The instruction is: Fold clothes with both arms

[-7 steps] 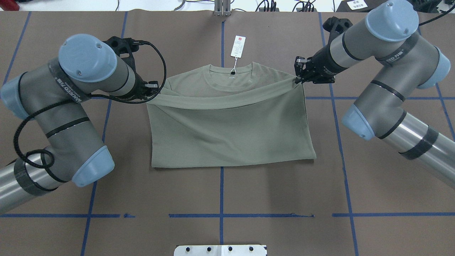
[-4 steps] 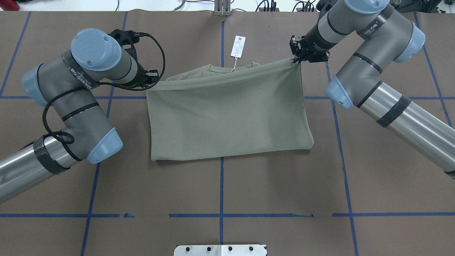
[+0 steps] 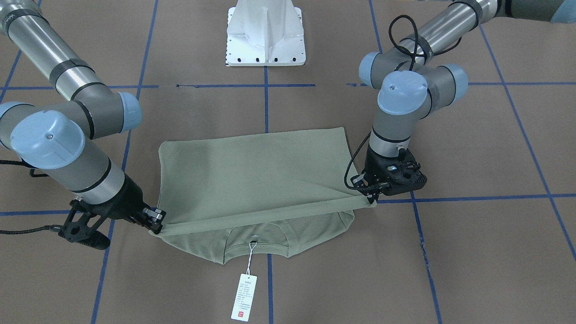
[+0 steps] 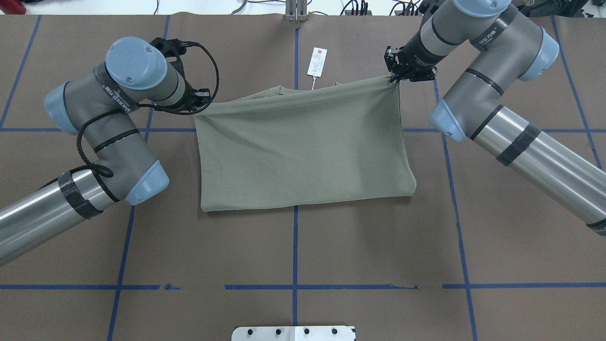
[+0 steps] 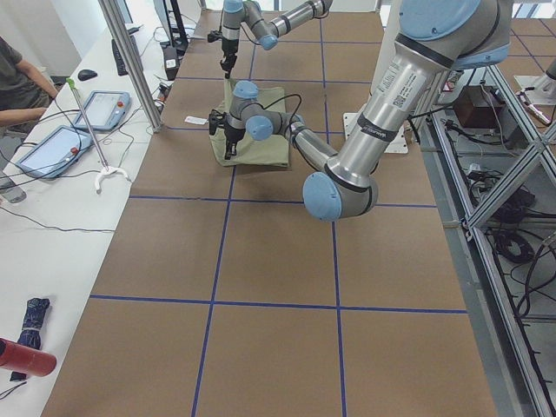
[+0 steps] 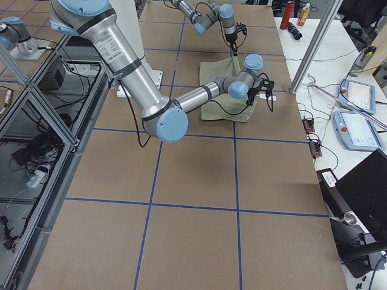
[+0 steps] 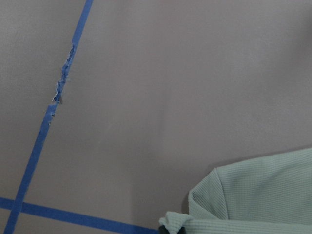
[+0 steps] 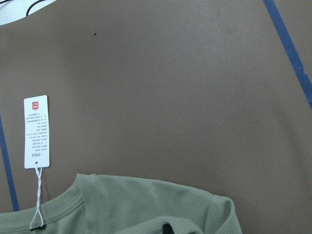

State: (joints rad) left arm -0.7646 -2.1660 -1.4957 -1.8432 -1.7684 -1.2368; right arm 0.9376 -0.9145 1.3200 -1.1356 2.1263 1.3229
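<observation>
Next, my left gripper releases its hold on the sage-green shirt's hem corner (image 3: 363, 213) (image 7: 187, 174) next to the outer edge of the shirt's shoulder.
The sage-green shirt (image 4: 303, 142) lies mid-table, its lower half lifted and drawn over toward the neck. My left gripper (image 4: 201, 102) is shut on one hem corner and my right gripper (image 4: 393, 78) is shut on the other. From the front view, the raised hem stretches between the right gripper (image 3: 155, 227) and the left gripper (image 3: 371, 195), just short of the ribbed neck (image 3: 254, 245). The white hang tag (image 4: 317, 61) lies beyond the neck on its string. Each wrist view shows shirt fabric (image 7: 258, 195) (image 8: 146, 204) at its lower edge, while the fingers are hidden.
Blue tape lines (image 4: 294, 246) grid the brown table cover. The white pedestal base (image 3: 265, 38) stands at the robot's side. Along the far table edge are tablets (image 5: 48, 148), cables and a seated person (image 5: 13, 78).
Both grippers have carried the hem farther toward the neck. The folded layer now covers nearly all of the chest and collar, and the fold at the near edge has shifted slightly away from the robot.
</observation>
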